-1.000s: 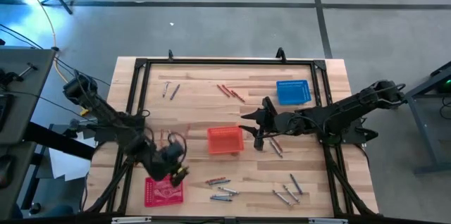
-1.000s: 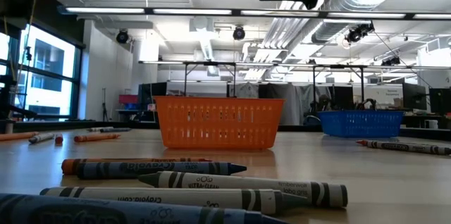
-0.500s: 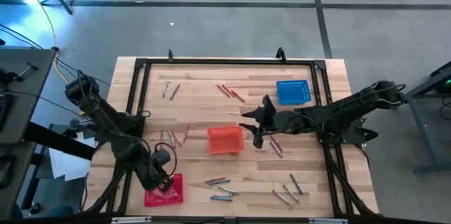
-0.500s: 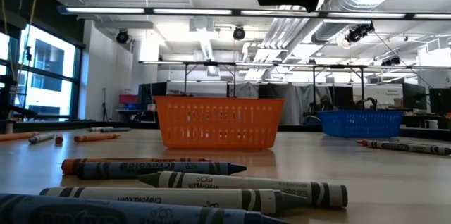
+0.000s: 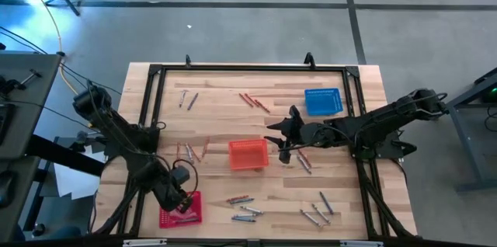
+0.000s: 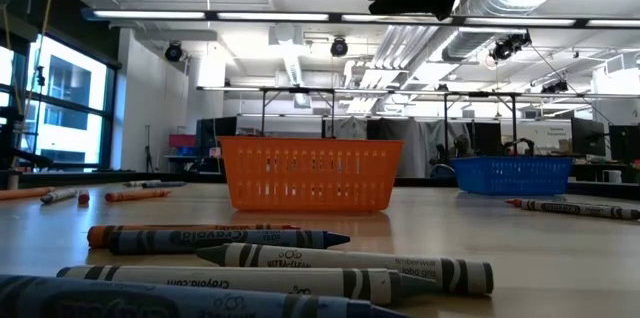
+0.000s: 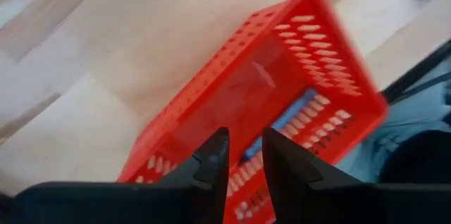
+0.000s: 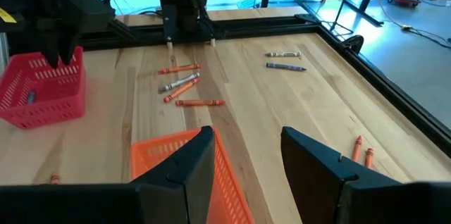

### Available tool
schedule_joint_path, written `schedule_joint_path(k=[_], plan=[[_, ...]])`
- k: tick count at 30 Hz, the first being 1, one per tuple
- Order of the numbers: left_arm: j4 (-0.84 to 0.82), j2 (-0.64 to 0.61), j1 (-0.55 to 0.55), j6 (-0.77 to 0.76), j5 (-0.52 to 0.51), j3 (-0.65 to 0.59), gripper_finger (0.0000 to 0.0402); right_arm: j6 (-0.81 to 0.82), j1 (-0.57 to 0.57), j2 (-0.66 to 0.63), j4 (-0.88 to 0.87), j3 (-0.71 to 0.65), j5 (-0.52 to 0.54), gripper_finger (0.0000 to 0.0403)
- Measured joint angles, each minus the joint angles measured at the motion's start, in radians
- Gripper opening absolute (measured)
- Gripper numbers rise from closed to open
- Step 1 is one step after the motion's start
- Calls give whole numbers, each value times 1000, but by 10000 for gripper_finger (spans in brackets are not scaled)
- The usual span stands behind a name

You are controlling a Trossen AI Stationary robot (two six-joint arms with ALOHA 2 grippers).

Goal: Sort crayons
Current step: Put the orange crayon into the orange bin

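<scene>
The orange crayon lies beside the gray crayon under my right gripper. My right gripper needs to close near the blunt end of the orange crayon [image 5: 306, 158].
Crayons lie in loose groups on the wooden table: near the far left [image 5: 187, 99], far middle [image 5: 255, 101], left of the orange basket [image 5: 192, 151], right of it [image 5: 303, 160], and along the near edge [image 5: 243, 208]. My left gripper [image 7: 244, 155] hangs open, pointing down, just above the red basket [image 7: 296, 76] at the near left, nothing between its fingers. One bluish crayon [image 7: 285, 122] lies on that basket's floor. My right gripper [image 8: 243, 146] waits open above the table beside the orange basket [image 5: 248, 154].
A blue basket [image 5: 324, 101] stands at the far right. A black frame [image 5: 233, 67] runs round the table's edges. More crayons lie at the near right [image 5: 318, 212]. In the low view, crayons [image 6: 300, 258] lie close in front of the orange basket [image 6: 310, 173].
My left gripper has gone toward the table's near edge and down, from beside the red basket to right over it, and has tipped more steeply downward. My right arm has kept still.
</scene>
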Motion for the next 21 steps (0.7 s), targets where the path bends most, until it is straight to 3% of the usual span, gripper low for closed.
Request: schedule_joint_path(k=[4,9,15,21], plan=[[80,-37,37,104,-58,1,76,47,-5,-2,-19,0,-2,158],[125,-80,106,273,-128,1,76,176,-4,-32,-165,0,-6,158],[124,-134,217,566,-288,1,76,572,-4,-49,-577,0,-46,158],[210,-172,297,890,-560,1,76,941,31,-19,-875,-1,-58,158]])
